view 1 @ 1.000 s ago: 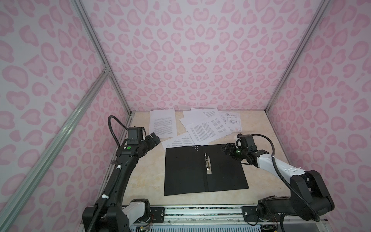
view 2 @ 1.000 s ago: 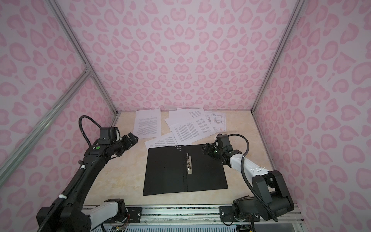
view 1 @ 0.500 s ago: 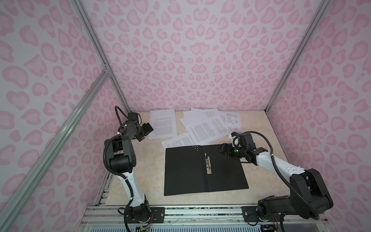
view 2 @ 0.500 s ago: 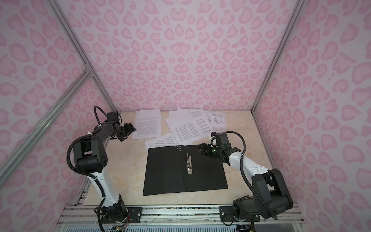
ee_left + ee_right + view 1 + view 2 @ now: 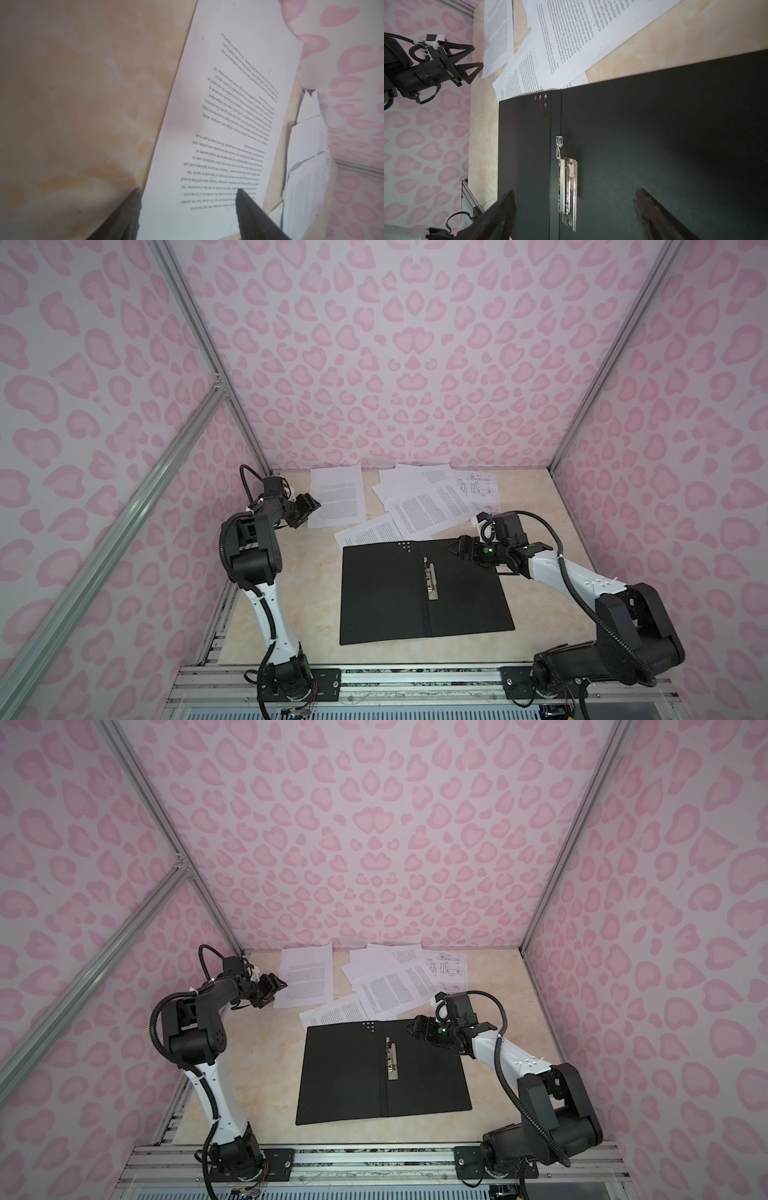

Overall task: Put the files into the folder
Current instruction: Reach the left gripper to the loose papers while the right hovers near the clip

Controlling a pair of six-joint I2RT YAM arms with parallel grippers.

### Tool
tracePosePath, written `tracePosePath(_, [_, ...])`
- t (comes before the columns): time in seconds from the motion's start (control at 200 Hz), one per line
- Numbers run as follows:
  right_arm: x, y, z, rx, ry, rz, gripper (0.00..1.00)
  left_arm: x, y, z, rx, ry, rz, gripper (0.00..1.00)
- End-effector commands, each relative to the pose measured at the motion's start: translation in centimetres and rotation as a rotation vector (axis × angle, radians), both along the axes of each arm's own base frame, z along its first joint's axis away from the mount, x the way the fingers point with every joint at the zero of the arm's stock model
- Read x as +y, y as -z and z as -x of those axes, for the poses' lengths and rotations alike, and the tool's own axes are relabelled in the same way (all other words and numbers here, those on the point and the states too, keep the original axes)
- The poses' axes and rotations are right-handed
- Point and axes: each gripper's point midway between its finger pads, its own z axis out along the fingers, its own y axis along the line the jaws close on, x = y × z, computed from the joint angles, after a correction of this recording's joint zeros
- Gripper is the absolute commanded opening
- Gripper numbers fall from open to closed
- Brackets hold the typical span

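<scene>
Next, my left gripper brings the separate sheet over first. Then my right gripper needs to close on the long edge (image 5: 512, 26) of that sheet facing the other files.
The folder (image 5: 386, 593) (image 5: 345, 1077) (image 5: 654, 124) lies flat and opened at mid-table, black inside up, with its metal clip (image 5: 430, 578) (image 5: 568, 187) along the spine. The files, white printed sheets (image 5: 432, 506) (image 5: 390, 990), lie scattered behind it; one carries a line drawing (image 5: 480, 487). A separate sheet (image 5: 338, 495) (image 5: 218, 104) lies at the far left. My left gripper (image 5: 309, 508) (image 5: 187, 191) is open, its jaws astride that sheet's near edge. My right gripper (image 5: 453, 549) (image 5: 575, 192) is open and empty over the folder's right leaf, facing the clip.
Pink patterned walls (image 5: 395, 364) close in the table on three sides, with aluminium posts (image 5: 208, 344) at the corners. A metal rail (image 5: 374, 680) carrying both arm bases runs along the front edge. One sheet (image 5: 374, 531) is tucked partly under the folder's far edge.
The left arm reached out toward the back and its gripper swung down to the far-left sheet, its jaws narrowing. The right gripper shifted a little left over the folder.
</scene>
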Motion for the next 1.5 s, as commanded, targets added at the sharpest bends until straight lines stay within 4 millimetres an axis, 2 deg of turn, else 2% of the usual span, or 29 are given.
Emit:
tracePosePath(0.0, [0.5, -0.1, -0.3, 0.007, -0.008, -0.030, 0.91, -2.1, 0.9, 1.8, 0.084, 0.009, 0.118, 0.73])
tracePosePath(0.255, [1.2, -0.1, -0.9, 0.022, -0.026, -0.064, 0.90, -4.5, -0.9, 0.5, 0.009, 0.013, 0.308, 0.70])
tracePosePath(0.425, [1.5, 0.1, -1.0, 0.029, -0.029, -0.082, 0.90, -6.9, -1.9, -0.4, -0.018, 0.064, 0.341, 0.69])
tracePosePath(0.73, [1.5, 0.7, -0.8, 0.049, -0.034, -0.096, 0.89, -10.5, -1.5, -1.4, -0.033, 0.106, 0.386, 0.64])
tracePosePath(0.905, [1.0, 1.0, -0.7, 0.058, -0.024, -0.091, 0.89, -9.8, -0.3, -1.5, 0.002, 0.045, 0.329, 0.56])
tracePosePath(1.12, [0.3, 0.8, -0.9, 0.041, -0.013, -0.081, 0.91, -9.3, -0.1, -2.1, 0.010, 0.011, 0.315, 0.37])
tracePosePath(1.165, [0.1, 0.4, -1.1, 0.025, -0.010, -0.081, 0.92, -9.0, -0.4, -2.4, 0.009, 0.007, 0.307, 0.27])
tracePosePath(1.225, [-0.4, -0.4, -1.5, -0.009, 0.003, -0.079, 0.98, -8.2, -1.4, -2.8, -0.004, -0.012, 0.293, 0.15])
tracePosePath(1.29, [-0.9, -1.5, -1.9, -0.048, 0.020, -0.073, 0.98, -6.5, -3.1, -3.0, -0.023, -0.050, 0.250, 0.05])
tracePosePath(1.4, [-1.6, -3.3, -2.9, -0.123, 0.046, -0.085, 0.98, -4.0, -8.2, -2.4, -0.095, -0.080, 0.153, 0.04])
tracePosePath(1.495, [-1.7, -5.0, -4.0, -0.195, 0.058, -0.131, 0.98, -3.5, -12.8, -1.0, -0.143, -0.069, 0.068, 0.04])
